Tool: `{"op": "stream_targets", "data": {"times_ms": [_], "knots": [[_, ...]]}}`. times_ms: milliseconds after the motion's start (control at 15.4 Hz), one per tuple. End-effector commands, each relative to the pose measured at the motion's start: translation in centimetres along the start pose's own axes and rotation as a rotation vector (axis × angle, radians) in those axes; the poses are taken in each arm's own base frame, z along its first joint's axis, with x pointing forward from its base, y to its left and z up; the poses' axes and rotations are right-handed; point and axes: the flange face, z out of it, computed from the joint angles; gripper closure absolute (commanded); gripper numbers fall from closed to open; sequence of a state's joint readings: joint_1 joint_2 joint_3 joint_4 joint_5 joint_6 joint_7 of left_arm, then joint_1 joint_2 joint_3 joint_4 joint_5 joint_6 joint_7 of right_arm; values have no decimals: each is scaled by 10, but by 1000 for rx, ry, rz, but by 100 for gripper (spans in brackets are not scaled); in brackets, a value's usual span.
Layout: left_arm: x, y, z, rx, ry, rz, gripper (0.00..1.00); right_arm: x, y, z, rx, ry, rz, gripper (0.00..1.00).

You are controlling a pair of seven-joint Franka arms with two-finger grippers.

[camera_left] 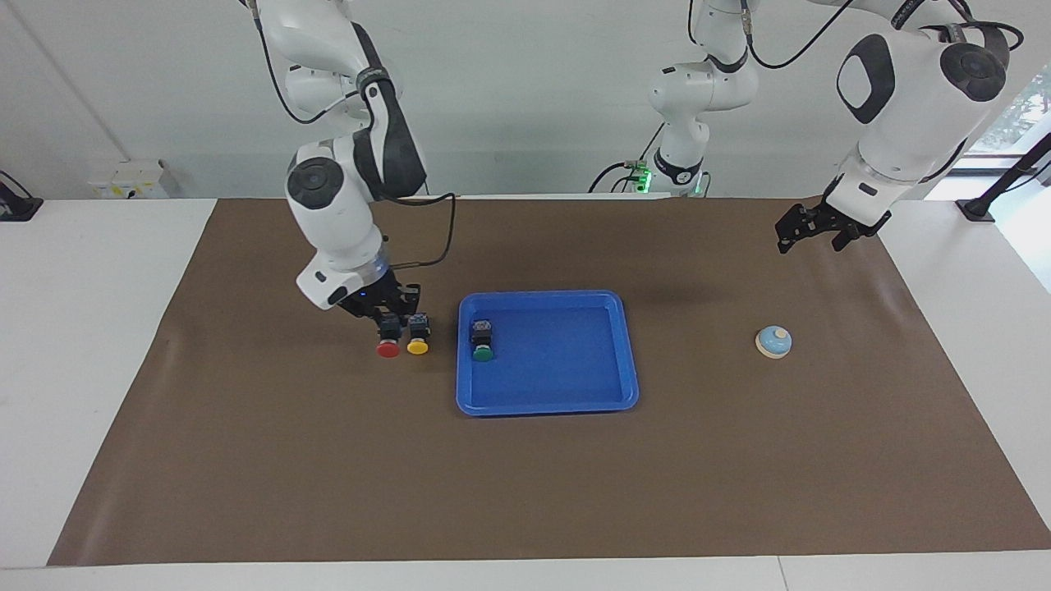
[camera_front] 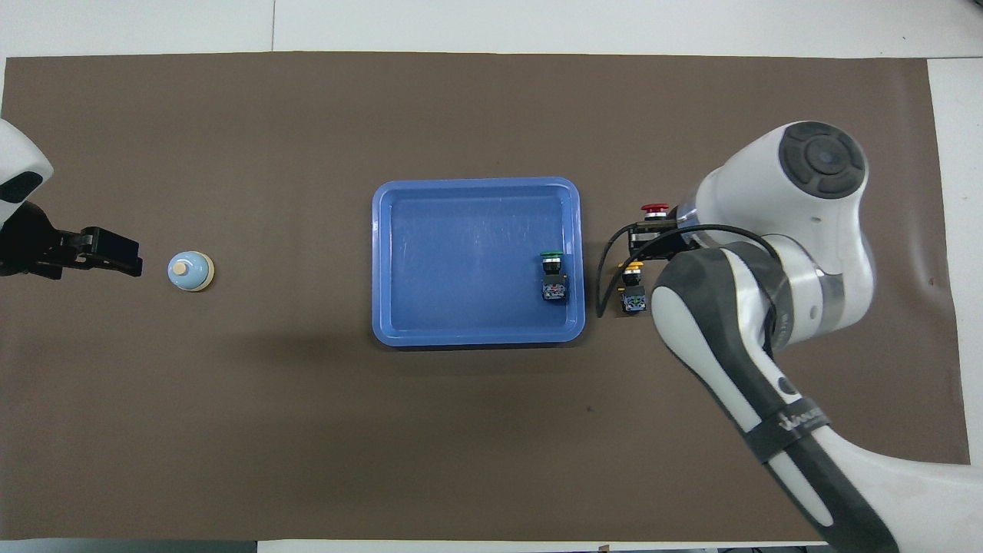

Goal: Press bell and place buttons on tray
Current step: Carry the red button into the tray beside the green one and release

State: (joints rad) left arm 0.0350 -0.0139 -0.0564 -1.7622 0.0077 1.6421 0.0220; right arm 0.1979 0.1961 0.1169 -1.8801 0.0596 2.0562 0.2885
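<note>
My right gripper needs to put the red button down near the middle of the blue tray (camera_front: 486,286), next to the green button.
The blue tray (camera_left: 566,392) (camera_front: 468,334) lies mid-table. The green button (camera_left: 483,353) (camera_front: 551,269) lies in it, on its side, near the rim toward the right arm's end. My right gripper (camera_left: 392,322) (camera_front: 653,230) is shut on the red button (camera_left: 387,349) (camera_front: 654,208), held just above the mat beside the tray. The yellow button (camera_left: 418,346) (camera_front: 633,288) lies on the mat between that gripper and the tray. The bell (camera_left: 773,341) (camera_front: 190,270) stands toward the left arm's end. My left gripper (camera_left: 787,236) (camera_front: 123,257) hangs raised beside the bell.
A brown mat (camera_left: 525,492) (camera_front: 307,430) covers most of the white table. The right arm's black cable (camera_left: 443,238) (camera_front: 607,269) loops near the tray's rim. Sockets and a clamp stand at the table's corners nearest the robots.
</note>
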Motion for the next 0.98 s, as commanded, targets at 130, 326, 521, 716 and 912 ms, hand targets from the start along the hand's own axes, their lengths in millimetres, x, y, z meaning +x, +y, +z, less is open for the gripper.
{"op": "stream_targets", "data": {"times_ms": [130,326,521,716,912], "knots": [[-1,-1,-5,-5,-6,-8,0,11,-151,28,25,1,48,100],[-1,-2,-5,-5,-6,-10,0,7,-185,52,25,3,34,100],[-1,-1,-5,-5,-4,-8,0,1,-185,69,9,-5,46,100],[-1,-2,-5,-5,-4,-10,0,-12,-180,93,19,-11,58,100],[-1,0,-5,-5,-4,-7,0,-19,-184,94,9,-24,47,100]]}}
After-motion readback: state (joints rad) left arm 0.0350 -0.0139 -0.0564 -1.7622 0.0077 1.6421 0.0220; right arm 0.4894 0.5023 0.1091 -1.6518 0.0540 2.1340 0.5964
